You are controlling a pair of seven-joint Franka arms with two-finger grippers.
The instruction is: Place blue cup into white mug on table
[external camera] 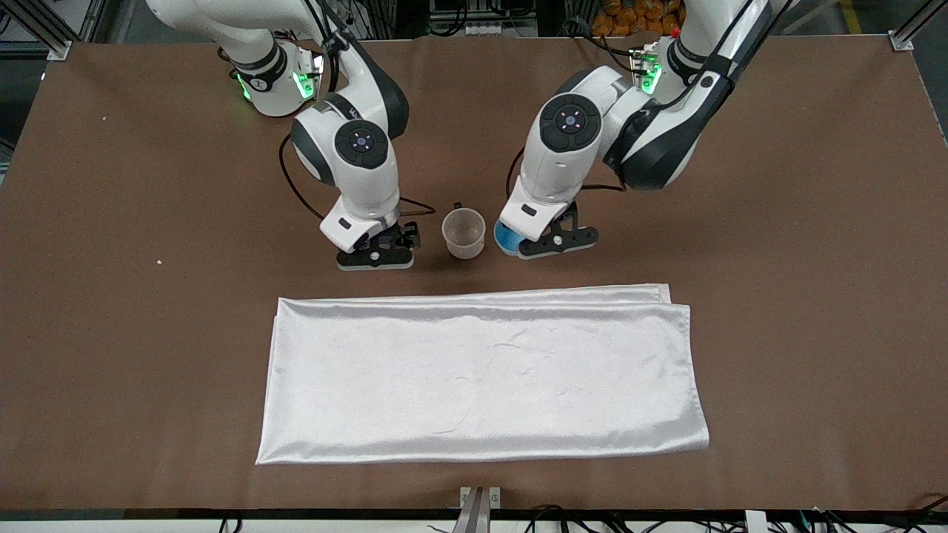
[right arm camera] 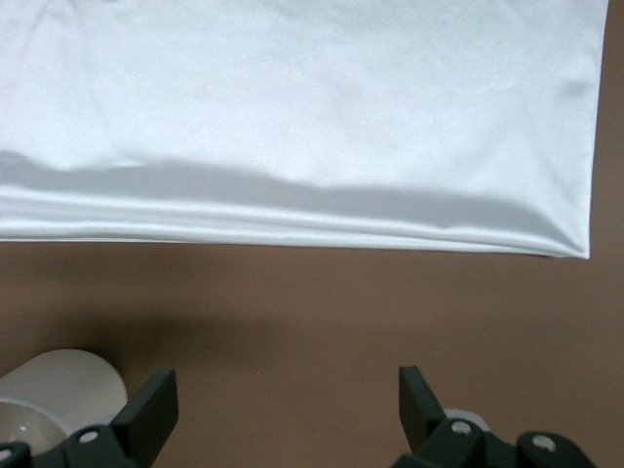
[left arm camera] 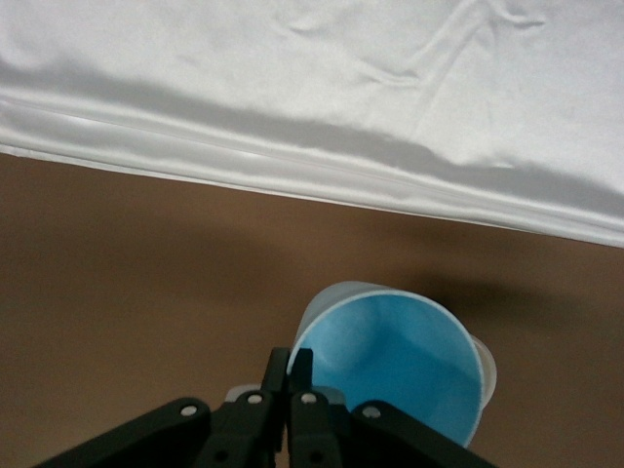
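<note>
The blue cup, now tilted beside the white mug, will be let go by my left gripper inside the open top of the white mug (external camera: pixel 464 229) between my grippers.
The white mug (external camera: pixel 464 233) stands upright on the brown table (external camera: pixel 778 222), between the two grippers. My left gripper (external camera: pixel 520 244) is low beside the mug, toward the left arm's end, shut on the rim of the blue cup (external camera: pixel 506 237). In the left wrist view the fingers (left arm camera: pixel 281 369) pinch the cup's wall, and the blue cup (left arm camera: pixel 390 361) shows its open inside, tilted. My right gripper (external camera: pixel 374 256) is open and empty, low over the table beside the mug toward the right arm's end. The mug's edge shows in the right wrist view (right arm camera: pixel 58 390) next to the right gripper (right arm camera: pixel 285 405).
A shiny white folded cloth (external camera: pixel 481 377) lies flat on the table, nearer to the front camera than the mug and both grippers. It also shows in the left wrist view (left arm camera: pixel 312 97) and the right wrist view (right arm camera: pixel 292 117).
</note>
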